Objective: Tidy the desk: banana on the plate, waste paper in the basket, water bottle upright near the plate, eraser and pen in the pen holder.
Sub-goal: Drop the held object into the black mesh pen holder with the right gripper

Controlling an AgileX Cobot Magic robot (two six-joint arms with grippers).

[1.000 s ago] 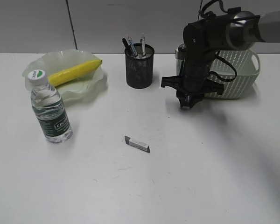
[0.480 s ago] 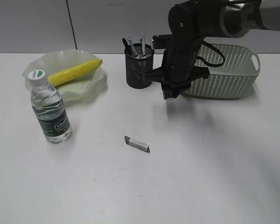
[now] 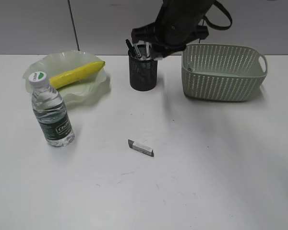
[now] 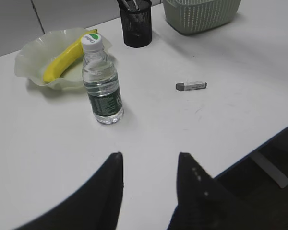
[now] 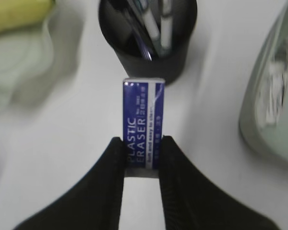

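Observation:
The blue eraser, now held a little short of the pen holder, will be let go by my right gripper inside the black mesh pen holder (image 3: 143, 74) (image 5: 143, 53), down next to the standing pens.
My right gripper (image 5: 141, 141) is shut on a blue eraser (image 5: 143, 122) labelled "PLASTIC ERASER", held just in front of and above the black mesh pen holder (image 5: 180, 57). Pens (image 5: 158, 28) stand inside the holder. In the exterior view the right gripper (image 3: 156, 50) hovers by the rim of the pen holder (image 3: 143, 72). The banana (image 3: 77, 73) lies on the green plate (image 3: 93, 88). The water bottle (image 3: 50, 112) stands upright in front of the plate. My left gripper (image 4: 149, 160) is open and empty over the desk's near edge. The waste paper is in the basket.
The green basket (image 3: 223, 76) stands to the right of the pen holder. A small grey and white bar (image 3: 140, 147) lies on the desk (image 3: 206, 167) in the middle, also seen as the bar (image 4: 191, 86) in the left wrist view.
The right arm has swung left and upward from in front of the basket to above the pen holder, still gripping the eraser. Nothing else has moved.

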